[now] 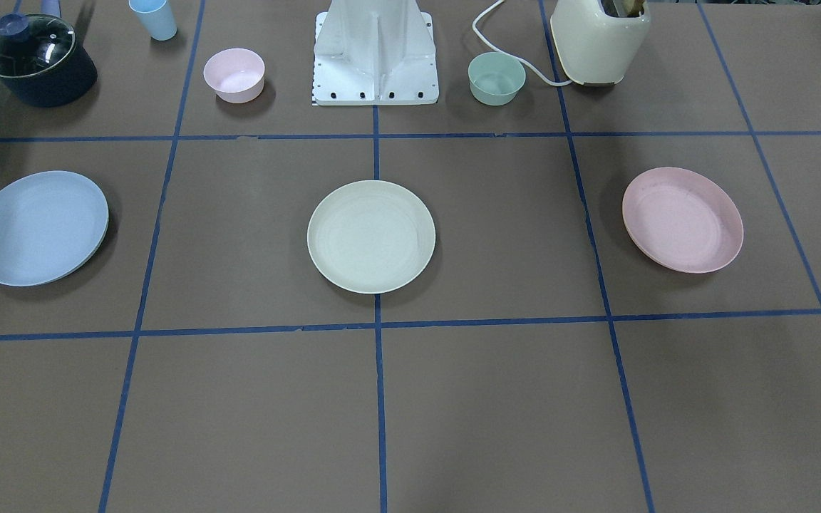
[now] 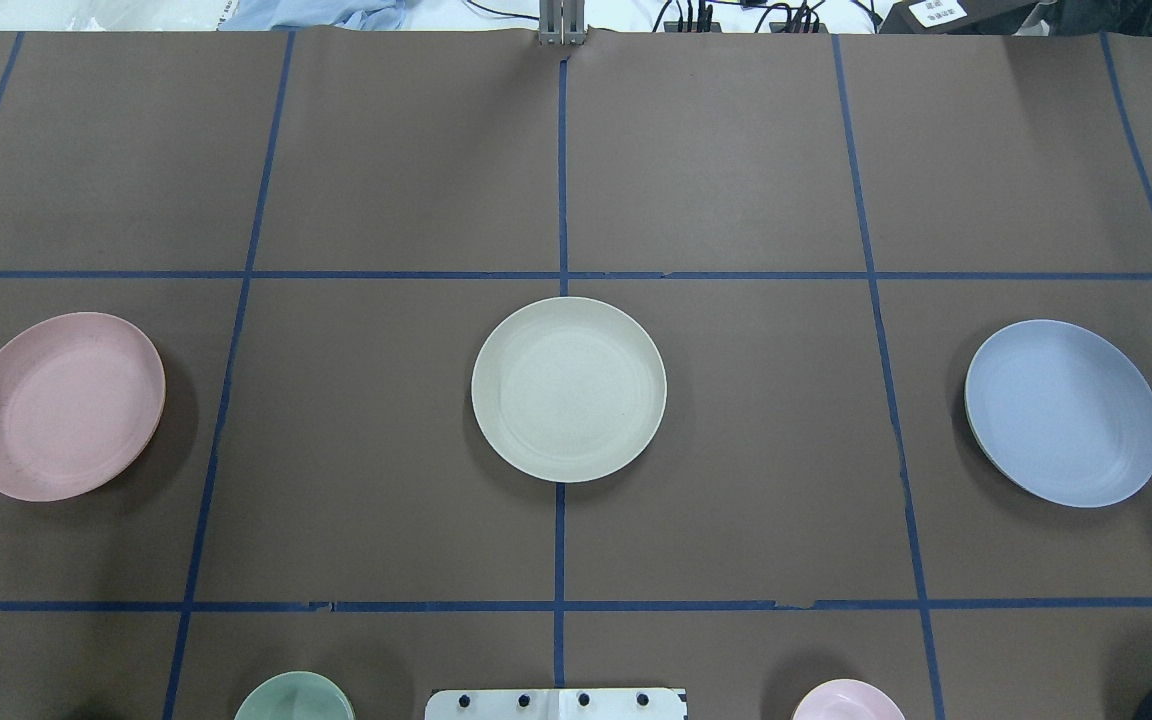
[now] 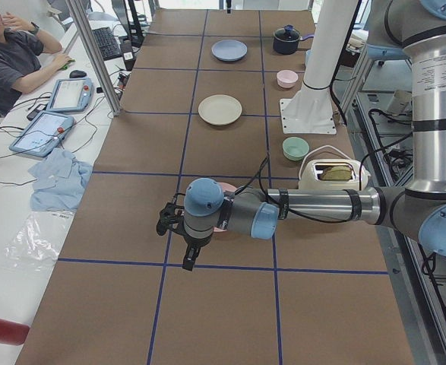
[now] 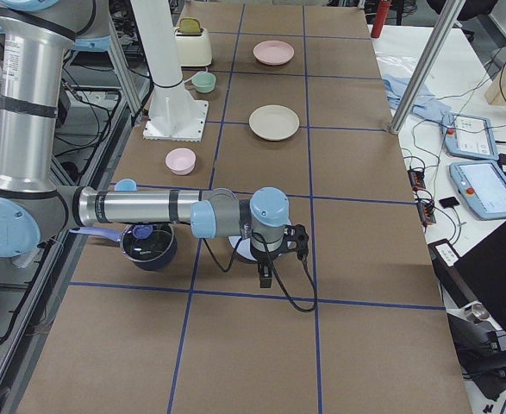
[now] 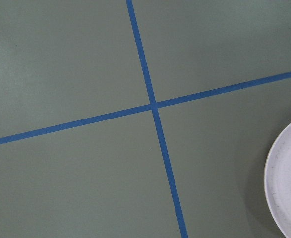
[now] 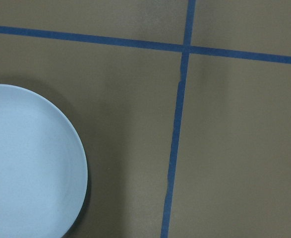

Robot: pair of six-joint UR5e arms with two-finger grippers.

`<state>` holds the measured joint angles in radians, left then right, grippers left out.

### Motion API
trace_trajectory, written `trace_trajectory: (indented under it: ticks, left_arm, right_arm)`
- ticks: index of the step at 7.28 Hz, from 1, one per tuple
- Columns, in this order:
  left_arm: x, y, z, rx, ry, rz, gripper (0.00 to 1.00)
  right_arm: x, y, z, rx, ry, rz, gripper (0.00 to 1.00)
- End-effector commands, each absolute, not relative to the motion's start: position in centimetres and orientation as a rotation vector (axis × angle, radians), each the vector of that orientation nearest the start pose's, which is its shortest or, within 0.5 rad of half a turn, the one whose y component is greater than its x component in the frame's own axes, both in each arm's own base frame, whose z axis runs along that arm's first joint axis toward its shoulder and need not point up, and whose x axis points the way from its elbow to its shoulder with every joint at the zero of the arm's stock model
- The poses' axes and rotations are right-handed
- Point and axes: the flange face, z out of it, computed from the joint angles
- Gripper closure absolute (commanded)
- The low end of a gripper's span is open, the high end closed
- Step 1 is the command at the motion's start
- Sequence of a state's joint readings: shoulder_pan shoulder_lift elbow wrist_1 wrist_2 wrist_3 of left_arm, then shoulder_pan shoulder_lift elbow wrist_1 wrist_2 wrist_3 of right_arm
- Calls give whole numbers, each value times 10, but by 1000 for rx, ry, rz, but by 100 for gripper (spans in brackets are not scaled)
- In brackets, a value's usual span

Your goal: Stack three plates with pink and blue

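Next, my left gripper needs to go to the pink plate's rim (image 1: 742, 234) (image 5: 265, 179), on the side farthest from the cream plate, and close there.
Three plates lie apart in a row on the brown table. The cream plate (image 1: 371, 236) (image 2: 568, 388) is in the middle. The pink plate (image 1: 682, 219) (image 2: 63, 405) is on my left side and the blue plate (image 1: 38, 228) (image 2: 1063, 412) on my right. My left gripper (image 3: 169, 222) hangs above the table by the pink plate, whose edge (image 5: 289, 183) shows in the left wrist view. My right gripper (image 4: 263, 264) hangs by the blue plate (image 6: 26, 163). Both grippers show only in the side views, so I cannot tell whether they are open or shut.
Near the robot base (image 1: 375, 57) stand a small pink bowl (image 1: 234, 75), a small green bowl (image 1: 497, 78), a toaster (image 1: 599, 39), a lidded pot (image 1: 36, 60) and a blue cup (image 1: 154, 18). An operator (image 3: 10, 53) sits at a desk beside the table.
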<state>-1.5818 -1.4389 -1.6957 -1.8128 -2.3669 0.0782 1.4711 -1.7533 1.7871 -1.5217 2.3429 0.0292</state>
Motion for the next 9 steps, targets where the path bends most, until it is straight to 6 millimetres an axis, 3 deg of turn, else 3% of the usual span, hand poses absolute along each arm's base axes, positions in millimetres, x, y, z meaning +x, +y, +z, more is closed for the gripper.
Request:
trace_trajectory:
  ticks: [1,3,5,7,8,9]
  left_arm:
    - [-67,-451,624,323,777,185,0]
    - [-66,-453,620,348,773,196,0]
    - [-67,-457,599,536,748,272,0]
    - [-67,-478,568,792,712,367,0]
    - [-67,-484,567,804,714,367,0]
    - [-67,-490,571,782,746,298,0]
  right_arm:
    - [21,-425,627,35,-780,-104,0]
    - [20,-432,602,83,-785,-122,0]
    - [17,-452,544,215,-795,-167,0]
    - [16,-469,522,329,-796,-205,0]
    - [16,-470,510,354,-802,-192,0]
    - [16,-472,511,372,-808,-185,0]
